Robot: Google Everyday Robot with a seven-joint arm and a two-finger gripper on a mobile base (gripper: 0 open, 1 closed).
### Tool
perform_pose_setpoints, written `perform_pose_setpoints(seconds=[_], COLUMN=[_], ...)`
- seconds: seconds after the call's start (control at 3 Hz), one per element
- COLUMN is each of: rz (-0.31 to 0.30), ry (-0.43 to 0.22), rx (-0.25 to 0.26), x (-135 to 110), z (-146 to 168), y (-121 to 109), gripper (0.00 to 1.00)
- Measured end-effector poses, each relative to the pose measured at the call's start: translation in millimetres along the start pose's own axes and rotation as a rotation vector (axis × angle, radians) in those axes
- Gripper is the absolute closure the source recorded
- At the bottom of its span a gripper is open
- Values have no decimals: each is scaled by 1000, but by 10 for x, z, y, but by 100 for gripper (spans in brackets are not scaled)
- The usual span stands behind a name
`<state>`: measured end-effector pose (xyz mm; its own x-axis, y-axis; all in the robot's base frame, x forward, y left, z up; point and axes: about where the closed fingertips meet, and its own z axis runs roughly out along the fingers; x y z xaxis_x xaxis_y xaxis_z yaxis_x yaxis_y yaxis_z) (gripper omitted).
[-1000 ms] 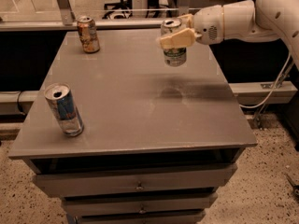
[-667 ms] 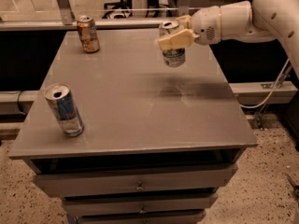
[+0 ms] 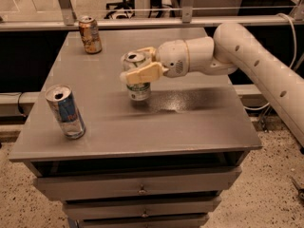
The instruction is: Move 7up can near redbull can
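Next, the gripper releases the 7up can on the tabletop (image 3: pixel 91 125), against the redbull can's side facing the table's middle.
The 7up can (image 3: pixel 139 90), pale with green lettering and a silver top, is held upright in my gripper (image 3: pixel 137 66) just above the middle of the grey tabletop. The gripper's cream fingers (image 3: pixel 142 74) are shut around the can's upper half. The redbull can (image 3: pixel 66 110), slim, blue and silver, stands upright near the table's front left corner, about a can's height to the left of the held can.
An orange-brown can (image 3: pixel 90 34) stands at the table's back left. The grey table (image 3: pixel 199 122) has drawers (image 3: pixel 140 189) below its front edge. A metal rail runs behind the table. My white arm (image 3: pixel 256 56) reaches in from the right.
My gripper has carried the 7up can from the table's back right toward the middle, lower and closer to the redbull can. The other two cans have not moved.
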<state>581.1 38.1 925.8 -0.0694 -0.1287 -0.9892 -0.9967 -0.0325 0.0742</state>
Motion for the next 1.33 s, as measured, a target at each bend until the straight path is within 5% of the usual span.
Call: perform_pose_setpoints(seconds=[0.33,1.0,1.33], rz=[-3,-75,-124], ry=[-107,-185,-185], rx=[-159,-300,-357], x=[25,-35,20], z=[533,891,1046], y=[396,698,816], gripper=[100,100,75])
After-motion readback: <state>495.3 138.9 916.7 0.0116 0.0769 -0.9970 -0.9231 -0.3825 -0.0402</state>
